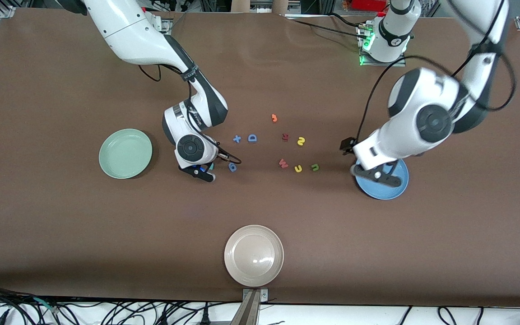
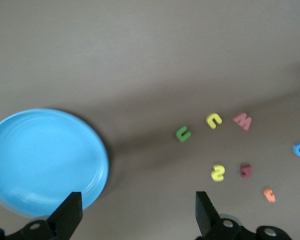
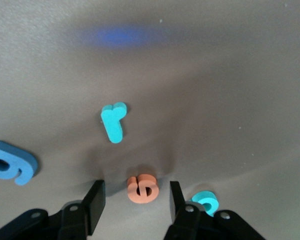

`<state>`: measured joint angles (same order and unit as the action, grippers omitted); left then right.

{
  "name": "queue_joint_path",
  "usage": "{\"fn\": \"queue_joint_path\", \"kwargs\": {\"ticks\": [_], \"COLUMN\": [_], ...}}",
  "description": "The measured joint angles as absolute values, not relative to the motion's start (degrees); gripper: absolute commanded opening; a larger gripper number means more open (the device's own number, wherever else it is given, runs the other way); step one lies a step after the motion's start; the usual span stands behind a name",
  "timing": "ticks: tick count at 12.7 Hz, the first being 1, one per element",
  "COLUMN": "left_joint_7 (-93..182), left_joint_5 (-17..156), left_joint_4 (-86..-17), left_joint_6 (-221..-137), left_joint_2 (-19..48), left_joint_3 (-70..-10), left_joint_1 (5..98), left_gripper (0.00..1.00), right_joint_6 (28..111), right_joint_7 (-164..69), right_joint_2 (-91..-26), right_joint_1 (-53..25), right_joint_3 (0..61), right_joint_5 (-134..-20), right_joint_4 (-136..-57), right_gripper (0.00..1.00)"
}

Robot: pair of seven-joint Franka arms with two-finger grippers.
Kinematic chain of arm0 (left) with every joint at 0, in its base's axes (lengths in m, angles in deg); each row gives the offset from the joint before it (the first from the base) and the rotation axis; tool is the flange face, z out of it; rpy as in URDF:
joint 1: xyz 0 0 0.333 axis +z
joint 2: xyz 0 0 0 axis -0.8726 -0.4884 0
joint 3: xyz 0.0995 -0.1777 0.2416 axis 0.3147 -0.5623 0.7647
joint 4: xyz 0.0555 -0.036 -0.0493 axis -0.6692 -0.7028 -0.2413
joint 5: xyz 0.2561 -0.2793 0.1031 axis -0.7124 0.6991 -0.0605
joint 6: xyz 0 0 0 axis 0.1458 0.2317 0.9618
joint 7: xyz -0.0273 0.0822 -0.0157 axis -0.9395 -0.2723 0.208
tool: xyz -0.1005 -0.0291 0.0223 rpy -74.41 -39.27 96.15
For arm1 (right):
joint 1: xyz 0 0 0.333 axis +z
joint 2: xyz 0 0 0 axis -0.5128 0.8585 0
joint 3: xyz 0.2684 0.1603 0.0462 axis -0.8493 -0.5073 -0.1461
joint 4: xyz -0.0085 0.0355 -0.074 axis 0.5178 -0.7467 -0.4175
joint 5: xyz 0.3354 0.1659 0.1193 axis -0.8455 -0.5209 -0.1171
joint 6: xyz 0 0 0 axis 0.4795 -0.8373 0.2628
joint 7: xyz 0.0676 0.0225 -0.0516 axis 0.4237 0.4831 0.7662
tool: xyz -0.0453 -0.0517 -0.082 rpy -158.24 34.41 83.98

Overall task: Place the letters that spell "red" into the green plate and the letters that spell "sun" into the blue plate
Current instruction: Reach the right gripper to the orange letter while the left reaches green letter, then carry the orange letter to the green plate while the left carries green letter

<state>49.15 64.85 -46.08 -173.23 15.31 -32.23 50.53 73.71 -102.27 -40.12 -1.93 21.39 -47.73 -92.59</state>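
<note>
Next, my left gripper moves to the olive-green "u", the letter nearest the blue plate, and closes on the sides of that letter (image 1: 315,167) (image 2: 183,133).
My right gripper (image 3: 135,192) is low over the table beside the green plate (image 1: 125,153). It is open, with the orange "e" (image 3: 142,188) lying flat between its fingers and a gap on each side. The teal "r" (image 3: 113,121) and the teal "d" (image 3: 206,203) lie close by. My left gripper (image 2: 137,200) hangs open and empty over the rim of the blue plate (image 2: 40,160). Two yellow letters (image 1: 301,141) (image 1: 298,169) and the olive-green "u" (image 1: 315,167) lie on the table between the two arms.
A blue letter (image 1: 232,167) lies right beside my right gripper (image 1: 202,173). A blue plus (image 1: 237,138), blue "D" (image 1: 252,138), orange hook (image 1: 274,118), dark red letter (image 1: 285,136) and red "w" (image 1: 283,163) lie mid-table. A beige plate (image 1: 253,255) sits nearest the front camera.
</note>
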Motion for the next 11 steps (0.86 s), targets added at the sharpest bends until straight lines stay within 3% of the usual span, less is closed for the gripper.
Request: {"fn": "queue_joint_path", "kwargs": {"ticks": [3,8,11], "left_joint_7": [49.20,49.17,49.50], "left_joint_5": [64.85,64.84,64.62], "left_joint_4": [-46.93,-60.28,-63.04], "left_joint_6": [-181.17,-204.49,-208.72], "left_joint_2": [10.22,8.57,7.41], "left_joint_3": [-32.50,-32.50,-32.47], "left_joint_1": [47.13,43.82,43.74], "left_gripper": [1.00,1.00,0.99], "right_joint_6": [73.72,73.72,73.74], "right_joint_7": [-102.27,-102.27,-102.27], "right_joint_2": [-40.13,-40.13,-40.13], "right_joint_1": [-1.94,-1.94,-1.95], "right_joint_3": [21.40,21.41,21.42], "right_joint_5": [-47.80,-47.87,-47.93], "right_joint_4": [-92.73,-92.78,-92.80], "right_gripper": [0.60,0.59,0.56]}}
